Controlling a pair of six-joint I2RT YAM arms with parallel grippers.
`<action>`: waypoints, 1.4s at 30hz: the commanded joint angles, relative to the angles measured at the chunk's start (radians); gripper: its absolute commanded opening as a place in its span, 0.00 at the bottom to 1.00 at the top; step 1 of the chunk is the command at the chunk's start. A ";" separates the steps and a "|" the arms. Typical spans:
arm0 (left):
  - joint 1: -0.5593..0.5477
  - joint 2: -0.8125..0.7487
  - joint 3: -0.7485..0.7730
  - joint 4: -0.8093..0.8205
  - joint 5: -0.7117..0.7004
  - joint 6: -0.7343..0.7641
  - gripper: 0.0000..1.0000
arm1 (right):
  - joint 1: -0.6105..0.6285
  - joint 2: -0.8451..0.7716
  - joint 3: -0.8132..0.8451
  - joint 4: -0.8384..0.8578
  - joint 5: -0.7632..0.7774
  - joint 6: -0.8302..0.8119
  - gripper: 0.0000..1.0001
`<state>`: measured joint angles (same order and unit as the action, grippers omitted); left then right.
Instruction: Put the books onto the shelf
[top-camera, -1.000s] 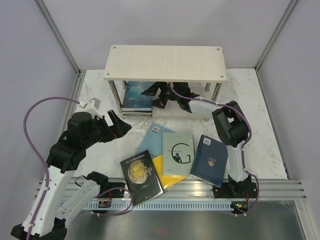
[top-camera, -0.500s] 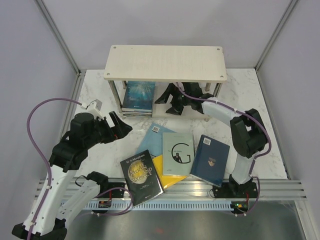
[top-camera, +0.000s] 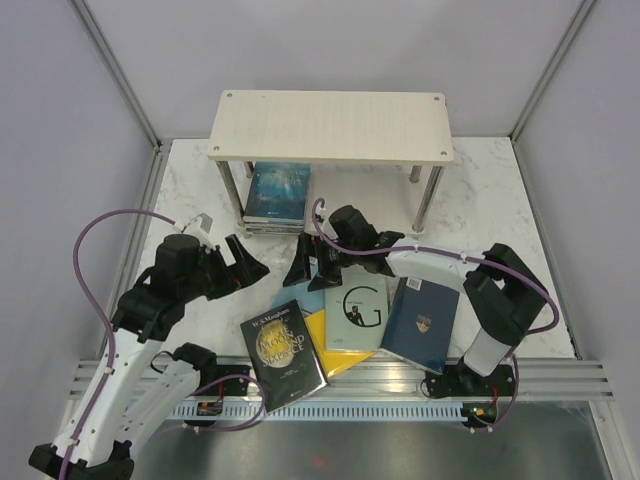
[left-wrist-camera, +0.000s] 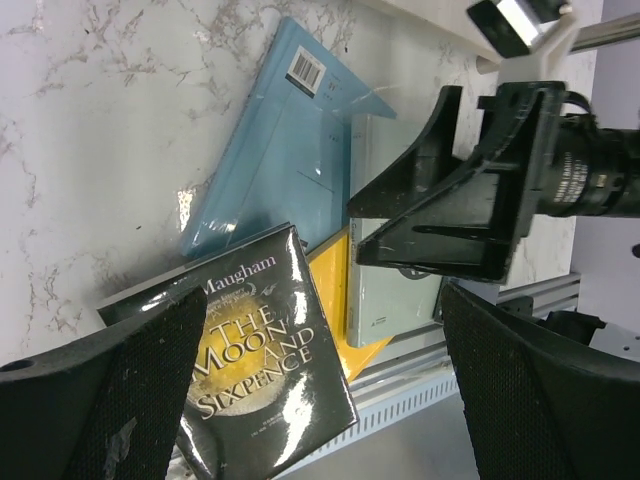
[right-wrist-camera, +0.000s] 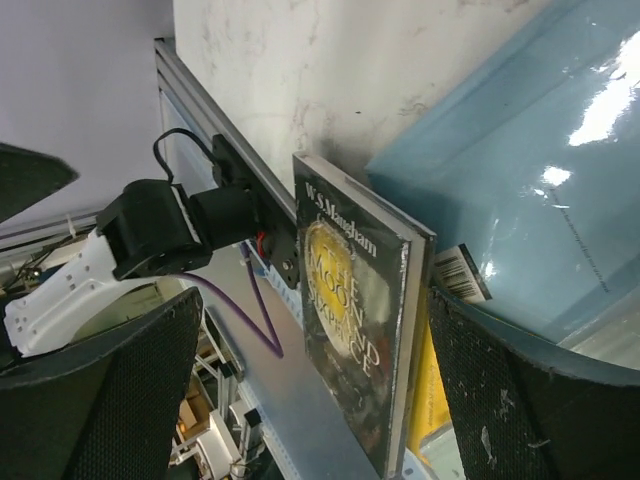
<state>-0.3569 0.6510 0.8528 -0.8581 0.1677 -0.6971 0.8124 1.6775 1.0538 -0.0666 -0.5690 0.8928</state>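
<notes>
The robot's right gripper will close on the long edge of the black book (top-camera: 301, 314) (right-wrist-camera: 418, 288) next to the yellow book, near the black book's corner by the light blue book.
The shelf (top-camera: 330, 125) stands at the back, with a stack of books (top-camera: 277, 195) on its lower tier, a teal cover on top. Loose books lie fanned near the front: black "Moon and Sixpence" (top-camera: 285, 352), yellow (top-camera: 322, 332), light blue (top-camera: 300, 283), white "G" (top-camera: 358, 305), navy (top-camera: 420, 318). My right gripper (top-camera: 312, 270) hangs open over the light blue book (right-wrist-camera: 530, 160), holding nothing. My left gripper (top-camera: 243, 262) is open left of the pile, nothing in it. Its wrist view looks down on the black book (left-wrist-camera: 265, 350).
The pile sits close to the table's front rail (top-camera: 400, 375). The shelf's metal posts (top-camera: 425, 200) stand behind the right arm. Grey walls enclose the marble table (top-camera: 200, 190) on three sides.
My right gripper has pulled out from under the shelf's top board and swung forward and left over the loose books. The left arm has shifted slightly nearer the pile.
</notes>
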 joint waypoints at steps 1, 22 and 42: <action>0.001 -0.017 0.003 0.039 0.030 -0.050 1.00 | 0.005 0.039 -0.006 0.054 0.008 -0.021 0.95; 0.001 -0.079 0.002 -0.005 0.044 -0.082 1.00 | 0.160 0.211 -0.066 0.198 0.015 0.009 0.93; -0.001 -0.136 -0.009 -0.033 0.023 -0.099 1.00 | 0.156 0.159 -0.141 0.331 -0.054 0.094 0.00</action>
<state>-0.3569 0.5232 0.8383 -0.8890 0.1928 -0.7689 0.9562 1.9190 0.9051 0.3271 -0.6201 1.0061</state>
